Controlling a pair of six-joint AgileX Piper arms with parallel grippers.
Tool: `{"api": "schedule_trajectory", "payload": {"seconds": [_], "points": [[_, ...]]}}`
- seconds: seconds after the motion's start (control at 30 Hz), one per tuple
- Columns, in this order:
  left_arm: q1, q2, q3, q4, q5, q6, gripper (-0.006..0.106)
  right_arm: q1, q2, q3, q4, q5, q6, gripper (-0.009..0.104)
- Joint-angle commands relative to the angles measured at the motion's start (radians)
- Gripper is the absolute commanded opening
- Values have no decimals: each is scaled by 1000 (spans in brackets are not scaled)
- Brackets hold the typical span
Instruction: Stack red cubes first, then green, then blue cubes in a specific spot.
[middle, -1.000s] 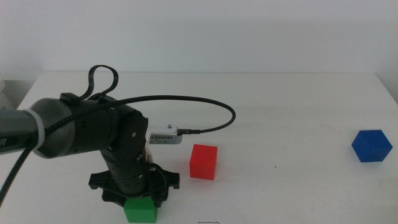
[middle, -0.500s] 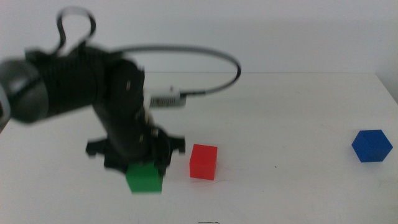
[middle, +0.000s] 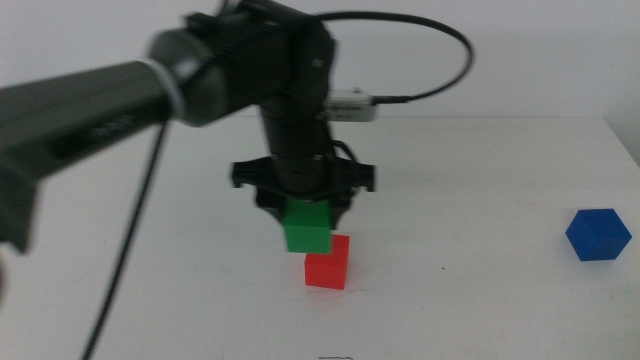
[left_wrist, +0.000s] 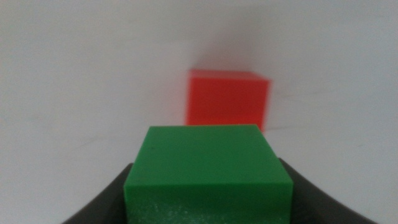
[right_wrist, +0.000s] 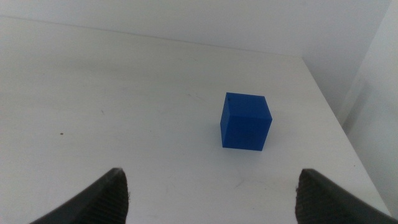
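Observation:
The green cube, now held just above the red cube, will be let go by my left gripper squarely on top of the red cube (middle: 327, 241) (left_wrist: 227, 109).
My left gripper (middle: 305, 212) is shut on the green cube (middle: 307, 229) and holds it in the air, just above and slightly left of the red cube (middle: 328, 262), which rests on the white table. In the left wrist view the green cube (left_wrist: 208, 169) fills the space between the jaws, with the red cube (left_wrist: 227, 99) on the table beyond it. The blue cube (middle: 597, 235) sits alone at the far right. My right gripper (right_wrist: 211, 193) is open, out of the middle view, with the blue cube (right_wrist: 245, 121) ahead of it.
A black cable (middle: 425, 55) loops off the left arm's wrist over the table's back half. The table's right edge (right_wrist: 339, 118) runs close beside the blue cube. White tabletop (middle: 470, 190) lies between the red and blue cubes.
My left gripper lifted the green cube from the front of the table and carried it up and to the right, over the red cube. The red and blue cubes stayed put.

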Motion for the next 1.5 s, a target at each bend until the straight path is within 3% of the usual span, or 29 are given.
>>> {"api": "schedule_trajectory", "payload": {"seconds": [0.0,0.67,1.03,1.47], "points": [[-25,-16,-77,-3,98,-14,17,-5,-20,-17,-15,-79,-14,82],[-45,53,-124,-9,98,22,17,-5,-20,-17,-15,-79,-14,82],[-42,53,-119,42,76,35,17,-5,-20,-17,-15,-79,-14,82],[-43,72,-119,13,80,58,17,-5,-20,-17,-15,-79,-14,82]]}}
